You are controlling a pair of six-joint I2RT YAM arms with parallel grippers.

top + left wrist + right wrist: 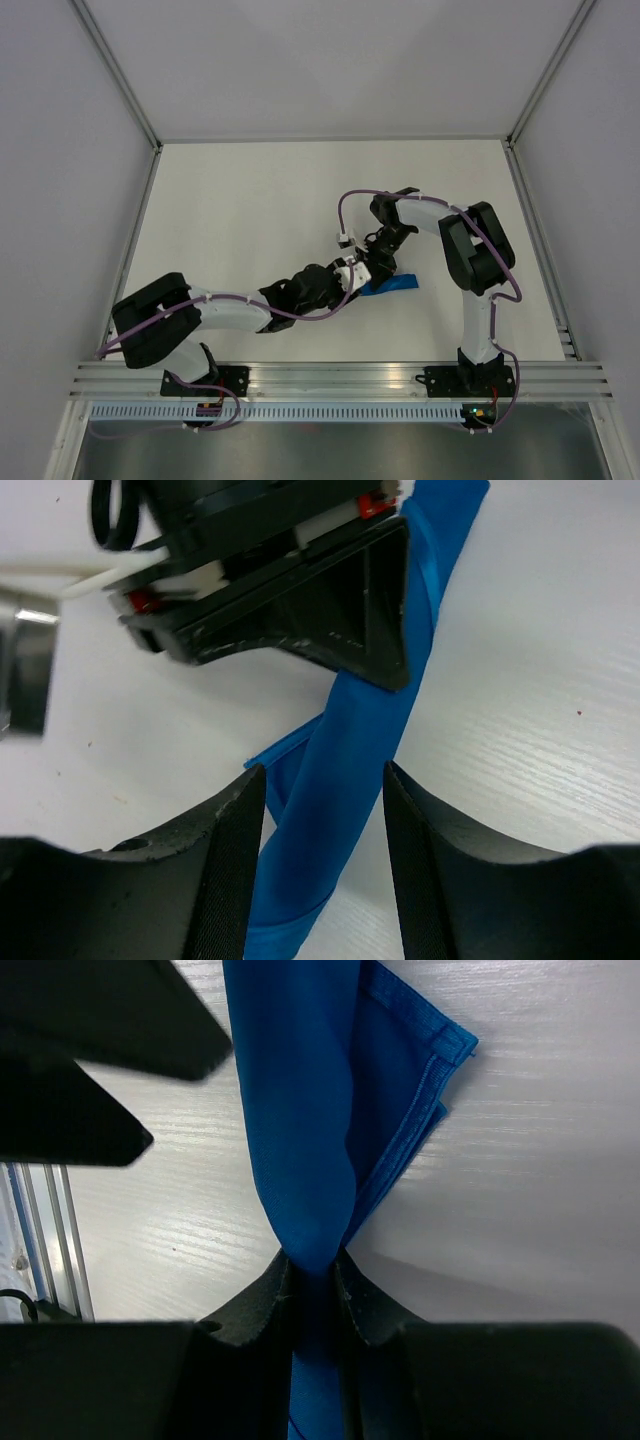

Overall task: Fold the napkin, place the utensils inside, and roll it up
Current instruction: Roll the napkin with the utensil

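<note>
I need to pinch the roll's middle (370, 715) with my left gripper beside my right gripper before that one opens, because the roll's loose end lies in my left gripper's open fingertips.
The blue napkin (396, 285) lies on the white table as a narrow rolled bundle, with both grippers meeting over its left end. My right gripper (313, 1265) is shut on the roll (300, 1130), pinching it tight; folded hemmed corners stick out on the right. My left gripper (322, 780) is open, its jaws straddling the roll (345, 750) with a gap on the right side. The right gripper's black finger (380, 620) sits on the roll just ahead of it. In the top view the left gripper (350, 279) and right gripper (377, 263) almost touch. No utensils show.
The left gripper's black fingers (90, 1030) fill the upper left of the right wrist view. White walls enclose the table (250, 210) on three sides. An aluminium rail (340, 378) runs along the near edge by the arm bases.
</note>
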